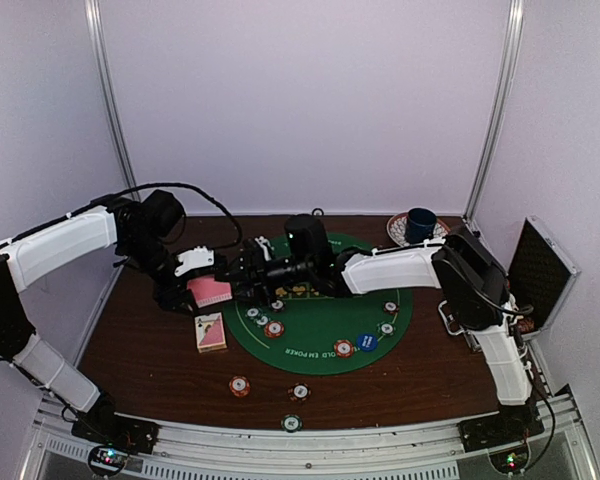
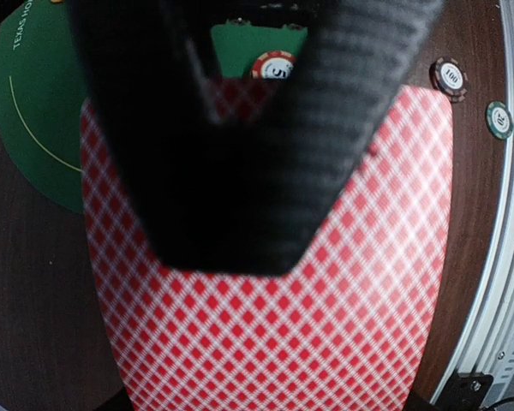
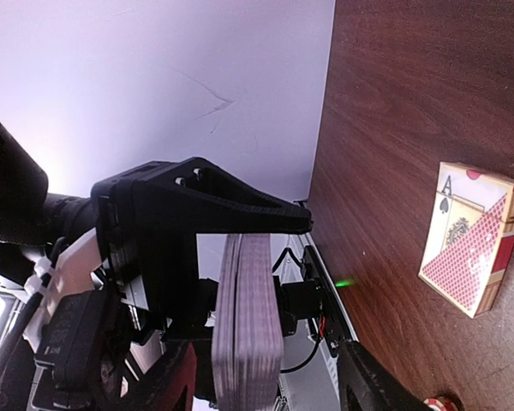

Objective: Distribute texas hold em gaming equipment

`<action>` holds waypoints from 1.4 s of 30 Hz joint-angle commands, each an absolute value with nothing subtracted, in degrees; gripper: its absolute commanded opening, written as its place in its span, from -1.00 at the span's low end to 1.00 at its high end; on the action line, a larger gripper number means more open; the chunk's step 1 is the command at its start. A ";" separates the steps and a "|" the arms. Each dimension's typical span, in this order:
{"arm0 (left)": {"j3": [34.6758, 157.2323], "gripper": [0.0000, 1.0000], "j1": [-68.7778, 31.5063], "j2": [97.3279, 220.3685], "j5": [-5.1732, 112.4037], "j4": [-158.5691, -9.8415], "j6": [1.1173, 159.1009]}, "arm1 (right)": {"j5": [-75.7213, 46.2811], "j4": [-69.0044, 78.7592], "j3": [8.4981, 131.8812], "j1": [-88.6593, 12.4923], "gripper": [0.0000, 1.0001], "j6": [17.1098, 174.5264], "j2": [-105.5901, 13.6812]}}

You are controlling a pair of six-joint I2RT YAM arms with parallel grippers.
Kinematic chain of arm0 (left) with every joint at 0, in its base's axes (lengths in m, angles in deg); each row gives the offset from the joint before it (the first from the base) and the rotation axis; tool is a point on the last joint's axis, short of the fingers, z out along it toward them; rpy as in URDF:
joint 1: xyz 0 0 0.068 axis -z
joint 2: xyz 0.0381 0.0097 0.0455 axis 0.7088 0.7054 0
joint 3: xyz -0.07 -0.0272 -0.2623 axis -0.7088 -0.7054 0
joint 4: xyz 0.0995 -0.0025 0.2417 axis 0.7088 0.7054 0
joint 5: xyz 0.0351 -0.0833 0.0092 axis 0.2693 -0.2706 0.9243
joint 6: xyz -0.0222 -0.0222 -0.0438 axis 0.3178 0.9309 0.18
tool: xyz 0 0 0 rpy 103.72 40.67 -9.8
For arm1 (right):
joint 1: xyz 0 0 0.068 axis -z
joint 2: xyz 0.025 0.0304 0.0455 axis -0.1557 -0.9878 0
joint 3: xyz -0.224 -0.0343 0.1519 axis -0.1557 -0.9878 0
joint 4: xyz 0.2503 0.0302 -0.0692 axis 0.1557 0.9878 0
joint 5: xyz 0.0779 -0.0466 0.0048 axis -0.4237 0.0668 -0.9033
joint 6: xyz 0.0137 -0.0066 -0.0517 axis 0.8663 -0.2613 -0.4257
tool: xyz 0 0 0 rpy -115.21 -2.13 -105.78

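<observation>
I need to steady the deck's loose end with my right gripper, as it sticks out far past my left gripper's fingers, while my left gripper takes the deck nearer it [image 2: 265, 330].
My left gripper [image 1: 194, 289] is shut on a deck of pink-backed playing cards [image 1: 211, 291], held above the table's left side. The deck's checked back [image 2: 265, 325] fills the left wrist view. My right gripper [image 1: 248, 280] reaches in from the right. In the right wrist view the deck [image 3: 248, 325] shows edge-on, with my right gripper [image 3: 325, 287] open astride its end. The left finger is close to one face of the deck and the right finger [image 3: 373, 381] stands apart from the other. A black finger [image 2: 231, 171] overlaps the deck's back. Striped chips [image 1: 273, 328] and a blue disc [image 1: 367, 342] lie on the green mat [image 1: 320, 365].
A card box [image 1: 210, 332] lies on the wood left of the mat, also the card box [image 3: 471, 235] in the right wrist view. Loose chips [image 1: 239, 385] sit near the front edge. A dark blue cup [image 1: 420, 224] stands at the back right. A black case [image 1: 540, 275] stands at the right.
</observation>
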State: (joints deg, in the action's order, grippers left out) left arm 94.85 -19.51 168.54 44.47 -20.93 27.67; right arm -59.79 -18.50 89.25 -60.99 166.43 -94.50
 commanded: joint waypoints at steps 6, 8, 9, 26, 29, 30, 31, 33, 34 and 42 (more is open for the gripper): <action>97.79 -1.00 -18.94 169.65 42.81 -21.45 27.51 | -62.61 -22.73 94.39 -62.31 -0.19 170.50 -98.88; 97.79 -1.00 -18.86 169.92 43.01 -21.46 27.55 | -62.71 -23.27 94.53 -62.26 -0.41 171.33 -99.34; 97.75 -1.00 -18.78 169.99 43.16 -21.42 27.48 | -62.71 -23.51 94.64 -62.30 -0.48 171.63 -99.53; 97.56 0.95 -18.42 170.24 38.79 -26.27 27.38 | -63.23 -29.80 96.07 -62.30 -0.81 177.73 -101.15; 97.78 0.95 -18.24 171.50 37.33 -25.61 26.40 | -63.74 -31.20 96.90 -62.45 -0.81 178.96 -101.48; 97.74 0.95 -18.17 171.88 36.99 -25.59 26.24 | -63.72 -31.71 96.98 -62.48 -0.81 179.45 -101.60; 97.71 0.95 -18.15 172.23 36.84 -25.57 25.99 | -63.76 -32.33 97.03 -62.53 -0.81 179.73 -101.71; 97.90 0.90 -18.15 172.68 36.97 -25.58 25.61 | -63.85 -32.81 97.12 -62.57 -0.81 180.11 -101.86; 98.16 0.87 -18.15 172.93 36.96 -25.59 25.66 | -63.83 -32.93 97.20 -62.58 -0.82 180.26 -102.00; 99.46 0.36 -18.15 173.44 36.52 -25.24 25.62 | -63.48 -32.64 97.12 -62.57 -0.85 180.85 -103.00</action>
State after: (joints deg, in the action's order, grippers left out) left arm 97.13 -18.44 173.22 38.26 -24.59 26.31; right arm -62.80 -29.83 95.48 -62.32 180.49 -102.17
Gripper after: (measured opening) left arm 0.753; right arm 0.181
